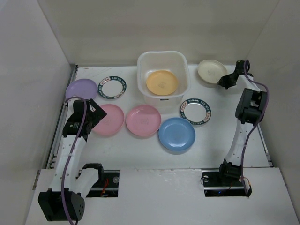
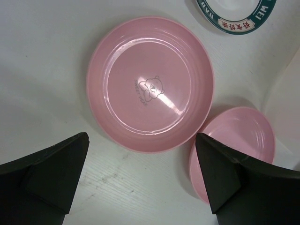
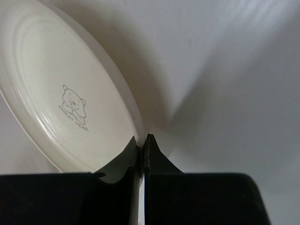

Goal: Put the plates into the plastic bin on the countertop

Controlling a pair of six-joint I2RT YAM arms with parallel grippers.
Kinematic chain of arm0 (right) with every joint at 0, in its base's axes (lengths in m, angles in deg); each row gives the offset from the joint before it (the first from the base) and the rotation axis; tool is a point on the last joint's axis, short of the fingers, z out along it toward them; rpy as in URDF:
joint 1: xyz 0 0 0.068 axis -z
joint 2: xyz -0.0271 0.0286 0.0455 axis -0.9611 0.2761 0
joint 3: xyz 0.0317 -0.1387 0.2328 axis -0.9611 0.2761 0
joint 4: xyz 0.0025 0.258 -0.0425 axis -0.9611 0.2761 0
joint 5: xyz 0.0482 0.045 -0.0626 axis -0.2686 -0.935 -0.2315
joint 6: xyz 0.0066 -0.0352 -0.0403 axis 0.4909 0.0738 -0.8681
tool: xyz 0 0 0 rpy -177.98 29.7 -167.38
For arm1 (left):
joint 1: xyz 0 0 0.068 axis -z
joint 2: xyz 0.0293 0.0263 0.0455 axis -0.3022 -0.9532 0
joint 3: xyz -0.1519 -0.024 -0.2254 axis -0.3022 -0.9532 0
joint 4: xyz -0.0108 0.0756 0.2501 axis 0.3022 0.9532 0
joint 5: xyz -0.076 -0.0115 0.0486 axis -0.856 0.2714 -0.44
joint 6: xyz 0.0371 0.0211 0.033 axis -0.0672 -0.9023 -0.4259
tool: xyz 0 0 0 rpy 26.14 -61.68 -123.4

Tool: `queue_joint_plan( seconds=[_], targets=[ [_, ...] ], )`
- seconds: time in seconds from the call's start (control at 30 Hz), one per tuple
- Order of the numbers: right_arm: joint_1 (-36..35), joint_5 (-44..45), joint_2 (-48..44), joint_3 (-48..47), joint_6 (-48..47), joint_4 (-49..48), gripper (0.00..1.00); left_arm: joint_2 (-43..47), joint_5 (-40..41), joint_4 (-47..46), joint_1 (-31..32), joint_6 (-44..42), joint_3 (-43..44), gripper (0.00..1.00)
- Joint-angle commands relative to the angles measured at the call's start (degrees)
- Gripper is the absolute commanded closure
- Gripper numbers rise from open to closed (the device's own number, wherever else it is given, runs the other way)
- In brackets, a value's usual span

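Next, my right gripper releases the cream plate on top of the orange plate (image 1: 161, 82) in the plastic bin.
The plastic bin (image 1: 182, 70) stands at the back middle of the countertop (image 1: 131, 150) with the orange plate (image 1: 162, 82) inside. My right gripper (image 1: 224, 80) is shut on the rim of the cream plate (image 1: 211, 70), which is tilted at the back right; in the right wrist view the gripper (image 3: 141, 143) pinches that plate (image 3: 61, 98). My left gripper (image 1: 96, 115) is open above the near edge of the left pink plate (image 1: 110, 120); in the left wrist view the gripper (image 2: 140, 176) is in front of this plate (image 2: 150, 84), with the second pink plate (image 2: 243, 136) beside it.
The lilac plate (image 1: 80, 89) and a patterned-rim plate (image 1: 112, 87) lie at the back left. Another patterned-rim plate (image 1: 195, 110) and the blue plate (image 1: 176, 134) lie right of centre. Walls close in the left, back and right sides.
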Motion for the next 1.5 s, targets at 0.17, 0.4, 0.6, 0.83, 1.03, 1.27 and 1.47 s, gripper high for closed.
queue_joint_plan(
  seconds=[0.17, 0.4, 0.6, 0.83, 1.03, 1.27, 1.47],
  targets=[
    [-8.0, -4.26, -24.87, 7.5, -1.62, -14.29, 1.0, 4.7, 2.06, 0.84, -0.8, 0.14, -0.21, 0.0],
    [-21.27, -2.59, -26.21, -4.34, -16.29, -1.04, 1.0, 7.95, 2.06, 1.11, -2.03, 0.23, -2.66, 0.0],
    [-30.6, 5.31, -21.55, -10.25, -24.3, 8.57, 1.0, 10.41, 0.22, 1.72, -2.47, 0.66, -3.9, 0.0],
    [-34.2, 11.64, -18.21, -10.6, -27.11, 9.98, 1.0, 11.65, -0.14, 2.07, -1.77, 0.31, -4.6, 0.0],
    [-35.96, 20.52, -13.9, -12.89, -30.1, 11.82, 0.99, 12.97, -0.14, 2.69, -1.68, 0.67, -4.95, 0.0],
    [-37.28, 25.09, -7.4, -17.54, -32.3, 15.69, 0.95, 14.37, -0.14, 4.18, -1.68, 1.02, -4.95, 0.0],
    [-37.9, 25.8, -4.23, -18.6, -32.3, 16.74, 0.89, 15.86, -0.14, 5.76, -1.51, 1.63, -4.08, 0.0]
  ],
)
